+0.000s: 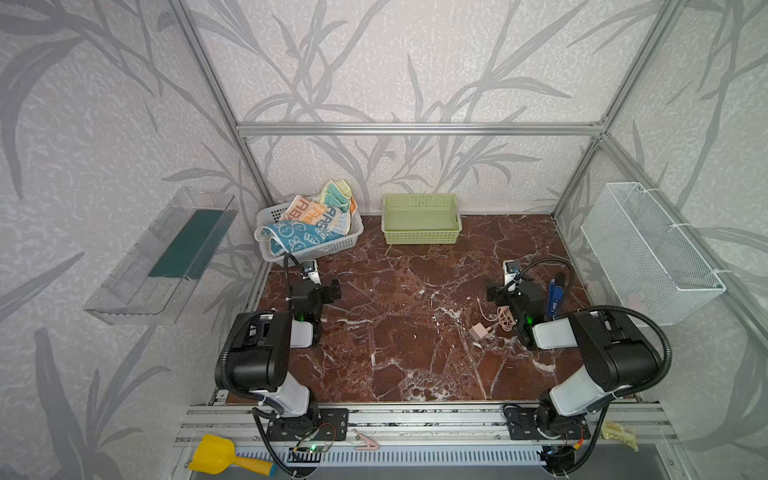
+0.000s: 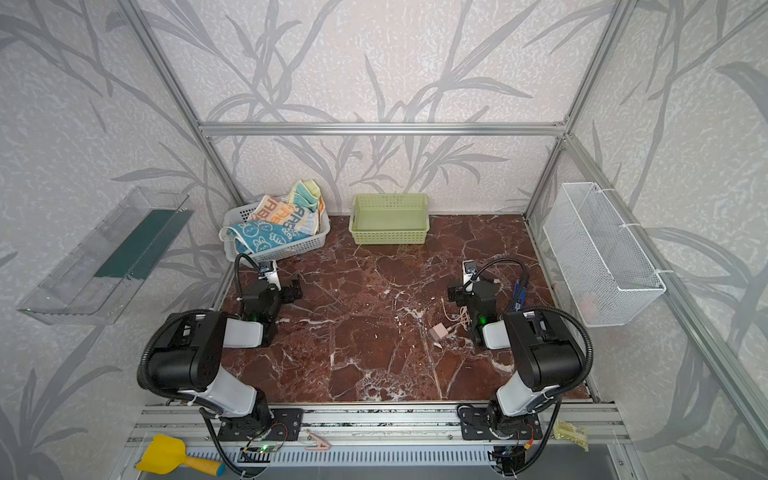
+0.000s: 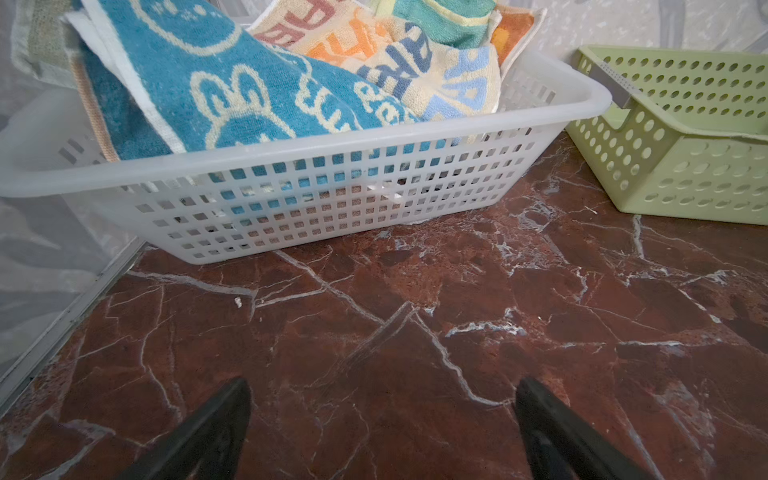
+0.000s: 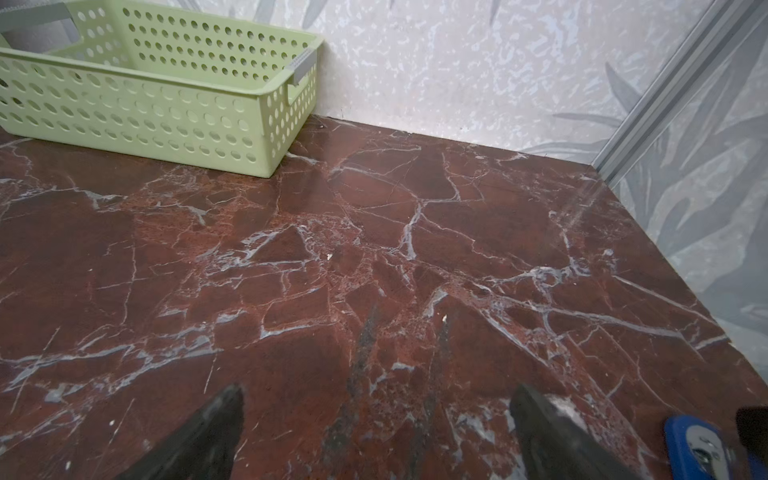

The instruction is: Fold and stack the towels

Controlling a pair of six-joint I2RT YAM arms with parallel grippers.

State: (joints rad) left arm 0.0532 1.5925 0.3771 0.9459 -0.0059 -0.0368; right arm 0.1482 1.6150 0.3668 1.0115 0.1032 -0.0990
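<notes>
The light blue end [image 1: 342,228] [image 3: 470,97] of the striped towel with "RAB" lettering, toward the green basket, will be gripped by my left gripper as it closes there.
Several crumpled towels fill a white perforated basket [image 1: 328,249] [image 3: 332,195] at the table's back left. A blue bunny towel [image 1: 297,239] [image 2: 262,235] [image 3: 232,83] lies just inside the basket's near rim. Behind it lies a striped towel with "RAB" lettering [image 1: 316,214] [image 3: 415,62], and more towels are bunched at the back. My left gripper [image 1: 328,291] [image 3: 383,384] is open and empty, low over the marble a little in front of that basket. My right gripper [image 1: 500,293] [image 4: 377,390] is also open and empty, over bare marble at the right.
An empty green basket [image 1: 419,237] [image 4: 145,120] stands at the back middle. A pink charger with its cable [image 1: 478,332] and a blue tool [image 1: 555,293] lie beside the right arm. A wire basket [image 1: 648,253] hangs on the right wall and a clear tray [image 1: 162,257] on the left wall.
</notes>
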